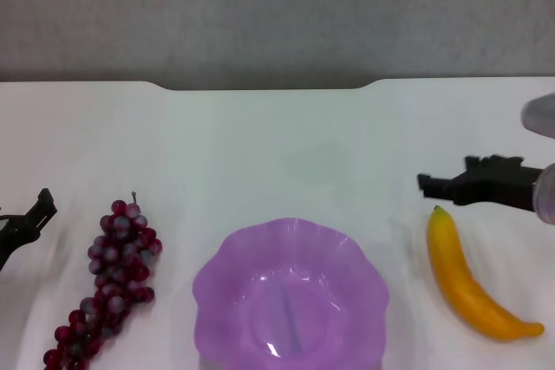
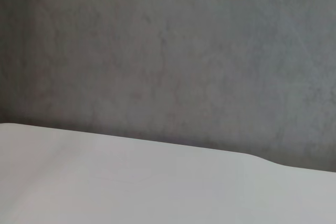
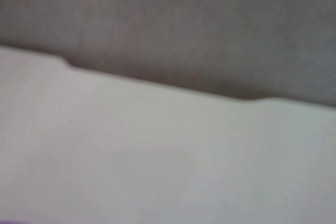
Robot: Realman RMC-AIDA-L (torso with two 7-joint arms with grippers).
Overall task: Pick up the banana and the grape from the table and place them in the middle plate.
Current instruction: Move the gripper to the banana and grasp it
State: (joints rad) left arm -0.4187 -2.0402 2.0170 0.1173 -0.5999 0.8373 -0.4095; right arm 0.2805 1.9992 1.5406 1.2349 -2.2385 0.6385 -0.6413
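The robot's right gripper should close on the banana's middle [image 1: 465, 283], between the banana's greenish tip and its near end.
The grape [image 1: 117, 279] bunch, dark red-purple, lies on the white table [image 1: 286, 153] at the near left. The banana [image 1: 464, 283] lies at the near right, its greenish tip pointing away from me. Between them sits the middle bowl [image 1: 217, 275], translucent purple with a wavy rim, with nothing in it. My left gripper [image 1: 30, 218] hovers at the left edge of the head view, just left of the grape. My right gripper [image 1: 429, 185] reaches in from the right, just beyond the banana's far tip. Both wrist views show only bare table and wall, but for a sliver of the bowl's rim at the bottom left of the right one.
A grey wall [image 1: 277, 15] rises behind the table's notched far edge [image 1: 260, 87]. The left wrist view shows the tabletop [image 2: 131, 182] under the wall, and so does the right wrist view [image 3: 157, 156].
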